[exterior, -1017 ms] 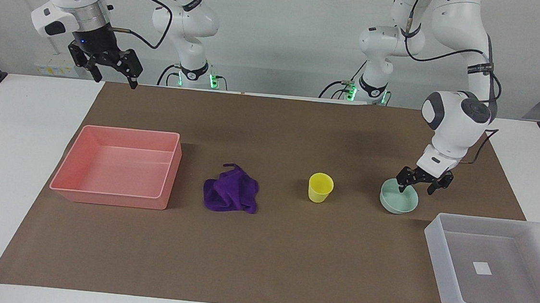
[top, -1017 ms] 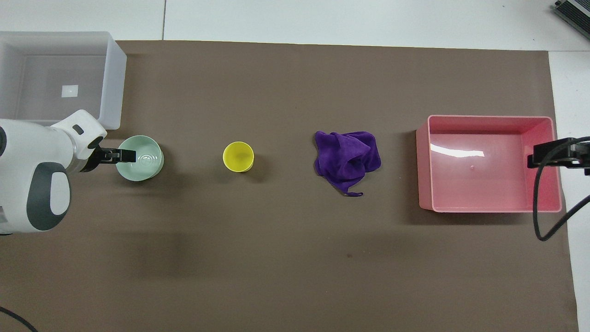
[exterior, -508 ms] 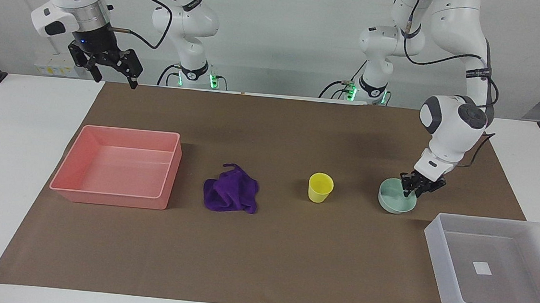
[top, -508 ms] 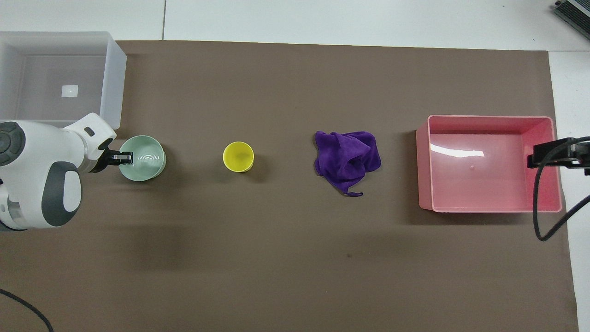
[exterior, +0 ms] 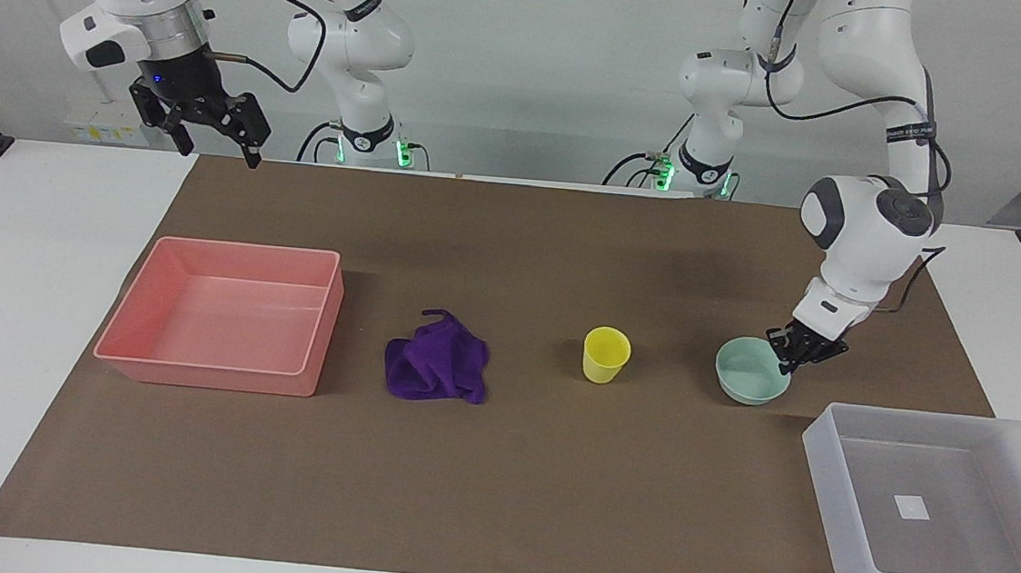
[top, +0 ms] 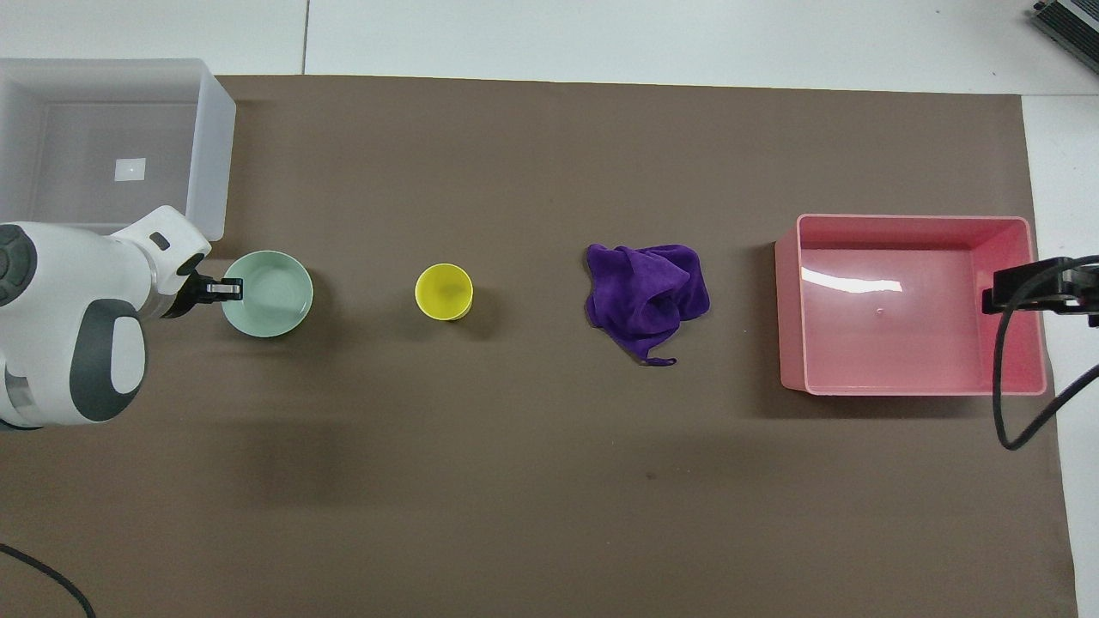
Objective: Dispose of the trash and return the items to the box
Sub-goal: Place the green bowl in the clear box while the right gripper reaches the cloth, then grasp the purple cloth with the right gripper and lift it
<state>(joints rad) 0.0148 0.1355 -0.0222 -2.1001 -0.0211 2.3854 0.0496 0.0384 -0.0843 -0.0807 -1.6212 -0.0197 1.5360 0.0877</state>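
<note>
My left gripper will put the mint-green bowl down on the white sticker inside the translucent box (top: pixel 124 151) and let go of it.
The mint-green bowl (exterior: pixel 747 383) (top: pixel 270 296) sits on the brown mat near the left arm's end. My left gripper (exterior: pixel 788 355) (top: pixel 227 290) is shut on the bowl's rim, at the side away from the cup. The yellow cup (exterior: pixel 605 354) (top: pixel 444 292) stands upright beside the bowl. The purple cloth (exterior: pixel 436 370) (top: pixel 646 293) lies crumpled between the cup and the pink bin. The translucent box (exterior: pixel 831 444) (top: pixel 211 137) holds only its white sticker and lies farther from the robots than the bowl. My right gripper (exterior: pixel 210 139) is open and waits high in the air.
A pink rectangular bin (exterior: pixel 212 378) (top: pixel 788 300) stands at the right arm's end of the mat with nothing in it. The brown mat (exterior: pixel 495 486) covers most of the white table. A black cable (top: pixel 1009 403) hangs beside the bin.
My left gripper went from open astride the bowl's rim to shut on it. The bowl slid slightly toward the cup. The right arm has not moved.
</note>
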